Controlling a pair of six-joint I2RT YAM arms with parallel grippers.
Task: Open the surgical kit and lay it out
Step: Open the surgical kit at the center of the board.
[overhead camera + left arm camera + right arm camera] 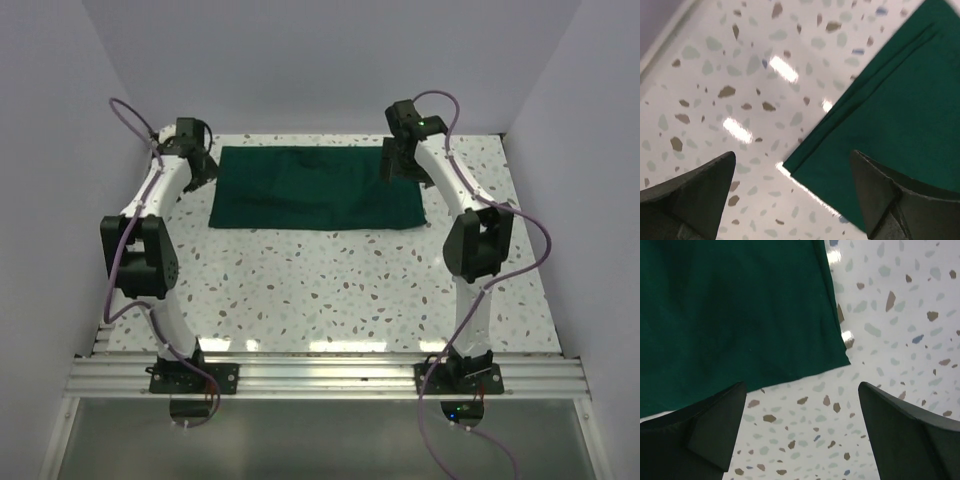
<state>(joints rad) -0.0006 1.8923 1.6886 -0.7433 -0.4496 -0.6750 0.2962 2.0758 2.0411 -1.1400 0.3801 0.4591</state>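
Note:
My right gripper needs to close on the top layer's far corner (402, 170) at its own end of the green cloth wrap, to open the surgical kit.
The surgical kit (315, 188) is a dark green cloth wrap lying folded and flat at the back middle of the table. My left gripper (203, 166) hangs at its left edge. In the left wrist view that gripper (793, 155) is open above a corner of the cloth (880, 110), where layered folds run along the edge. My right gripper (392, 165) hovers over the wrap's right end. In the right wrist view it (802, 386) is open, with the cloth's corner (740, 315) just beyond its fingertips and bare table between them. Neither gripper holds anything.
The speckled white tabletop (320, 290) stretches from the cloth to the aluminium rail (320, 378) at the near edge. White walls enclose the table on the left, back and right. The two arms' elbows (140, 255) (478, 245) stand over the table's sides.

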